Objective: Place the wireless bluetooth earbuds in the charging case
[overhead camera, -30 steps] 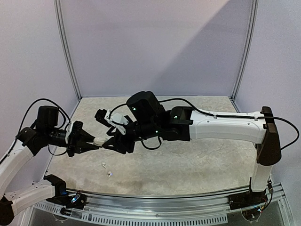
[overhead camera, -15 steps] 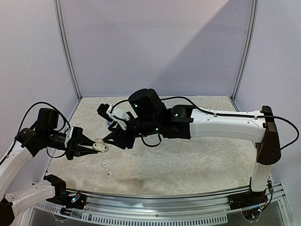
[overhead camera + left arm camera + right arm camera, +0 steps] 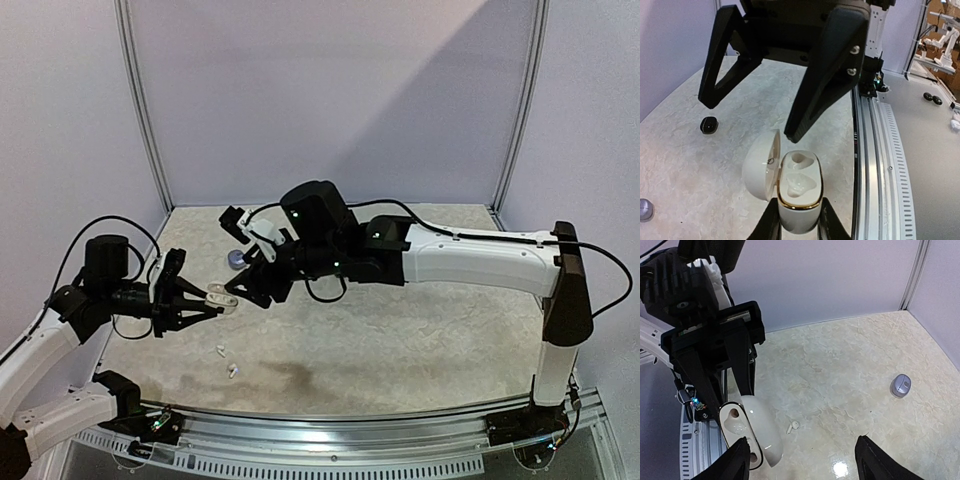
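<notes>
The white earbud nearer the ribbed metal rail is next for my right gripper. Next, my right gripper goes there and closes on that earbud's stem (image 3: 234,368).
My left gripper (image 3: 212,301) (image 3: 797,223) is shut on the base of a white charging case (image 3: 799,187) (image 3: 223,297) (image 3: 747,432), held above the table. The case has a gold rim and its lid stands open to one side. Its wells are empty. My right gripper (image 3: 248,289) (image 3: 802,462) (image 3: 751,120) hovers just past the case, open wide with nothing between its fingers. Two white earbuds (image 3: 220,350) (image 3: 233,371) lie on the table below; one of them (image 3: 792,426) shows in the right wrist view.
A small greyish-lavender pebble-like case (image 3: 236,259) (image 3: 900,385) (image 3: 644,209) lies on the marbled table behind the grippers. A black pebble-like case (image 3: 709,125) lies near it. The ribbed metal rail (image 3: 875,150) runs along the table's near edge. Walls enclose the back and sides.
The right gripper has let go of the case, opened wider and pulled back to the right. The left gripper has carried the case slightly right, its lid now open.
</notes>
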Motion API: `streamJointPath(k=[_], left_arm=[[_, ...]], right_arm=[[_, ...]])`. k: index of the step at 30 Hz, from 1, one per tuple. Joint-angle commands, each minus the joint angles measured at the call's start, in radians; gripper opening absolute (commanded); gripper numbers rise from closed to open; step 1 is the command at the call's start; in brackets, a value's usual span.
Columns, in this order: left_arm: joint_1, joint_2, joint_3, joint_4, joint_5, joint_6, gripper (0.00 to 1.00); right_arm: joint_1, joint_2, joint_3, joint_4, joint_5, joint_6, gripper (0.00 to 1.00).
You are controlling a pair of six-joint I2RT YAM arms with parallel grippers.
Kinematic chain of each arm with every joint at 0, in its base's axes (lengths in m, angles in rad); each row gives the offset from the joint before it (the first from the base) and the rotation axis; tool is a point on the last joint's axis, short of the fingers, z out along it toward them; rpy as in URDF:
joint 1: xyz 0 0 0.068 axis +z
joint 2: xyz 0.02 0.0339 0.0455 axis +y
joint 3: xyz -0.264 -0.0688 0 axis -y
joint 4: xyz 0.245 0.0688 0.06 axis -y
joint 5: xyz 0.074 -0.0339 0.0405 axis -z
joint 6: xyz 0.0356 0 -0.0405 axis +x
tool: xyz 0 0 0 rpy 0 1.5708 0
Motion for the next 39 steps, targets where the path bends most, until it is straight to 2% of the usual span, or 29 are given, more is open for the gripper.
streamJointPath(k=[1, 5, 8, 11, 13, 16, 21, 24, 33, 39], left_arm=[[0.003, 0.01, -0.016, 0.076, -0.028, -0.11, 0.0], [0.01, 0.032, -0.016, 0.128, -0.089, -0.198, 0.0], [0.017, 0.05, -0.01, 0.188, -0.22, -0.304, 0.0], [0.022, 0.054, -0.008, 0.217, -0.413, -0.388, 0.0], [0.022, 0.053, -0.009, 0.216, -0.516, -0.435, 0.0], [0.022, 0.046, -0.012, 0.206, -0.612, -0.46, 0.0], [0.023, 0.04, -0.019, 0.189, -0.736, -0.466, 0.0], [0.022, 0.039, -0.026, 0.191, -0.742, -0.459, 0.0], [0.022, 0.033, -0.045, 0.217, -0.722, -0.447, 0.0], [0.023, 0.035, -0.051, 0.22, -0.717, -0.442, 0.0]], right_arm=[[-0.004, 0.003, 0.031, 0.01, 0.0, 0.014, 0.74], [-0.011, -0.013, 0.032, 0.015, 0.044, 0.061, 0.76], [-0.035, -0.018, 0.029, 0.008, 0.158, 0.181, 0.77], [-0.056, -0.004, 0.009, -0.004, 0.276, 0.401, 0.69], [-0.055, 0.039, 0.0, -0.006, 0.276, 0.475, 0.64], [-0.033, 0.131, 0.07, -0.074, 0.266, 0.522, 0.63], [0.051, 0.363, 0.325, -0.225, 0.286, 0.374, 0.65], [0.081, 0.476, 0.415, -0.248, 0.244, 0.325, 0.66], [0.102, 0.607, 0.465, -0.26, 0.191, 0.211, 0.67], [0.128, 0.677, 0.496, -0.295, 0.163, 0.164, 0.63]])
